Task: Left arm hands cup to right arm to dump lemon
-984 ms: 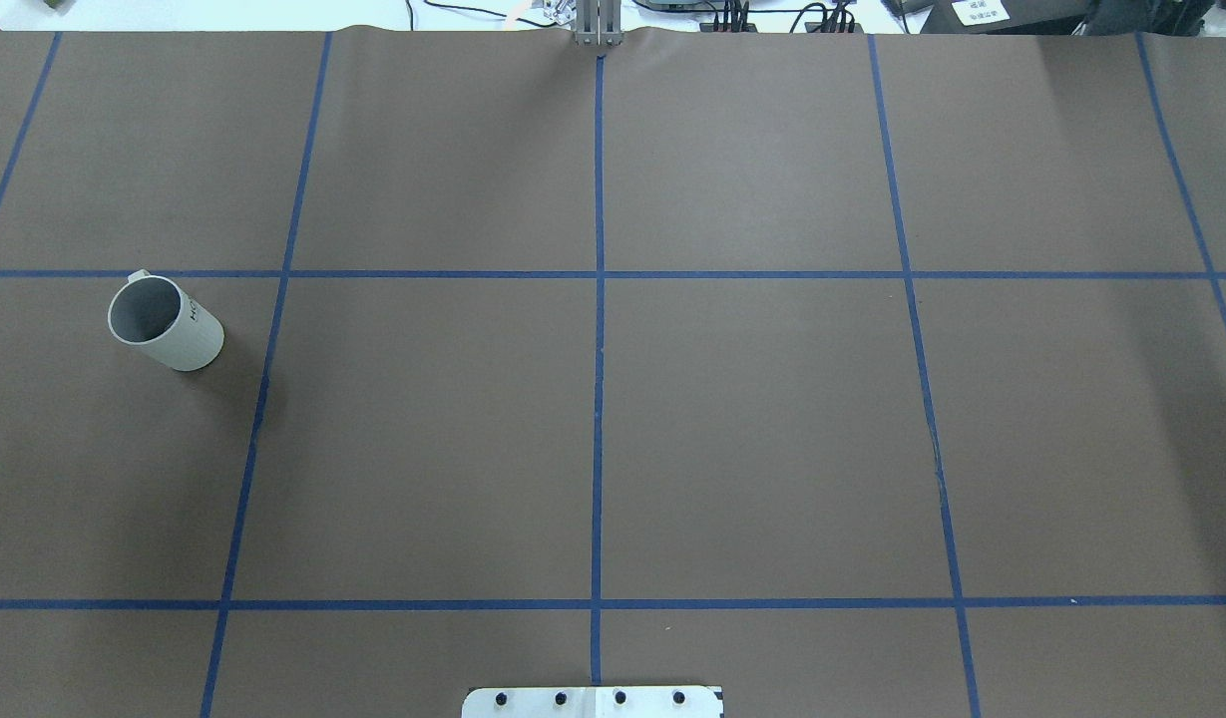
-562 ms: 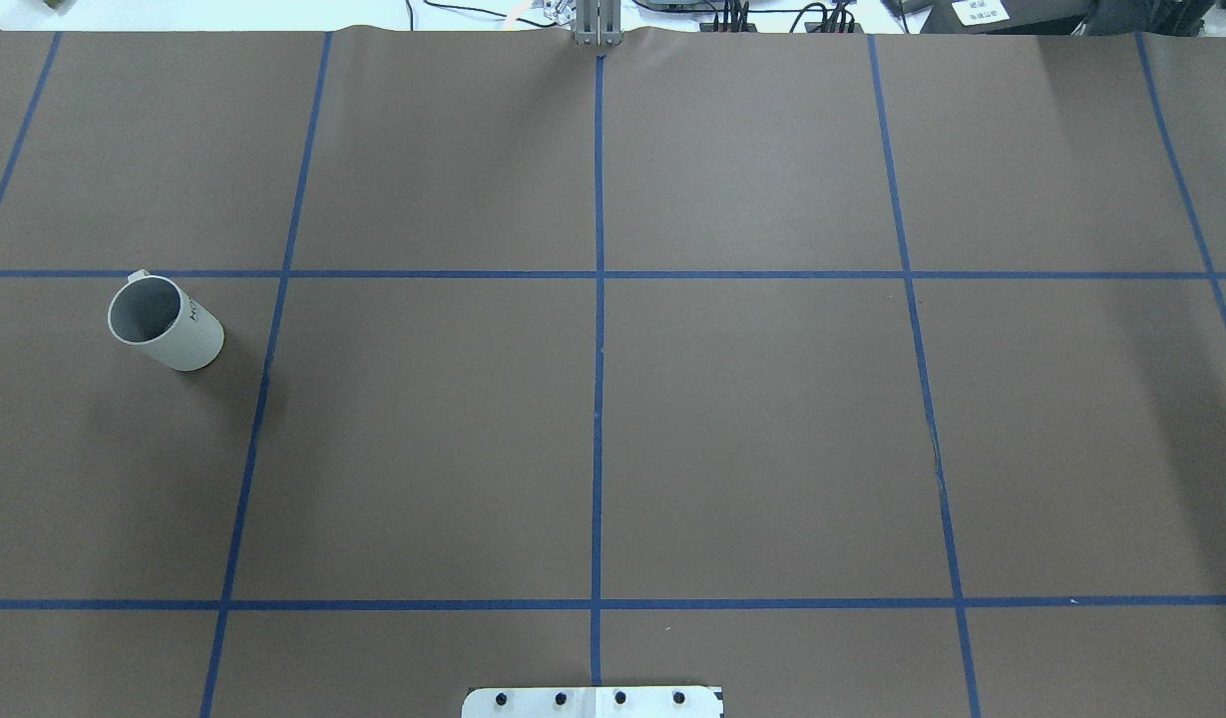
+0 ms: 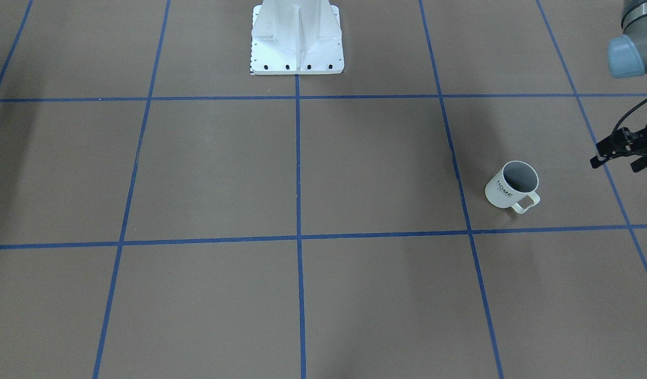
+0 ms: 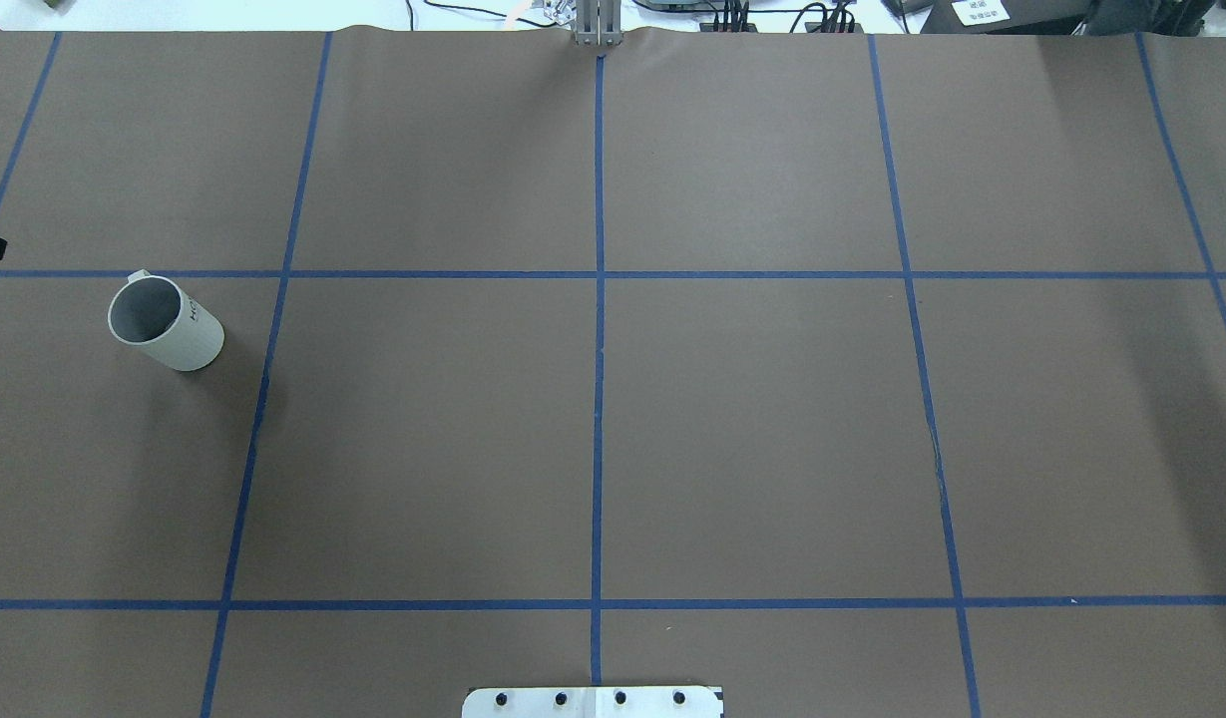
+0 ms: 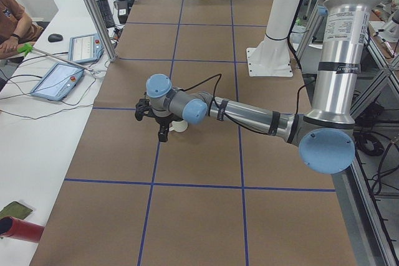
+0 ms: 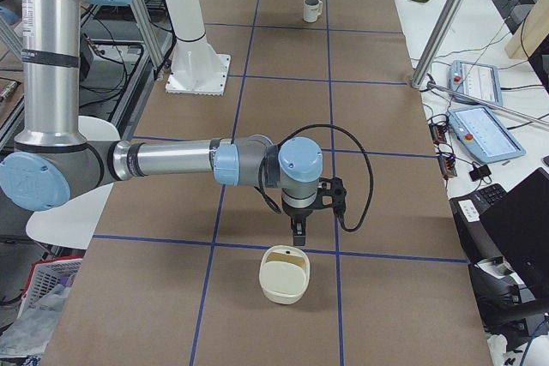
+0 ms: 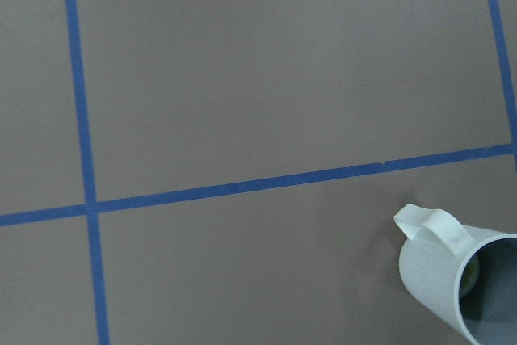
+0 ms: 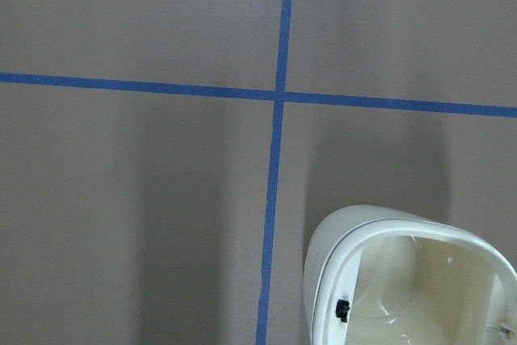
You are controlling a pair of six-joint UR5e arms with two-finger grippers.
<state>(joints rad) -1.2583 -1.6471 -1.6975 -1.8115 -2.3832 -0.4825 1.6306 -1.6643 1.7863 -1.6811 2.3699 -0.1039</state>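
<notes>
The left gripper goes next to the white cup's rim (image 3: 537, 175) (image 7: 462, 317) beside its handle, on the side facing that gripper, and will close there.
The white "HOME" cup (image 4: 166, 324) stands upright on the brown table at my left side, handle pointing away from me; it also shows in the front view (image 3: 511, 185) and the left wrist view (image 7: 456, 280). A sliver of yellow-green lemon (image 7: 471, 268) shows inside it. The left arm's wrist hovers just beside the cup, its gripper (image 5: 163, 134) pointing down; I cannot tell if it is open. The right gripper (image 6: 297, 231) hangs over the table's far right end, far from the cup; it is open.
A cream oval container (image 6: 284, 273) sits right under the right gripper, also in the right wrist view (image 8: 404, 280). The white robot pedestal (image 3: 297, 42) stands at the table's near middle edge. Touch pendants (image 5: 59, 79) lie beyond the far edge.
A small black part of the left arm has come into the overhead view at its left edge. The cup has not moved.
</notes>
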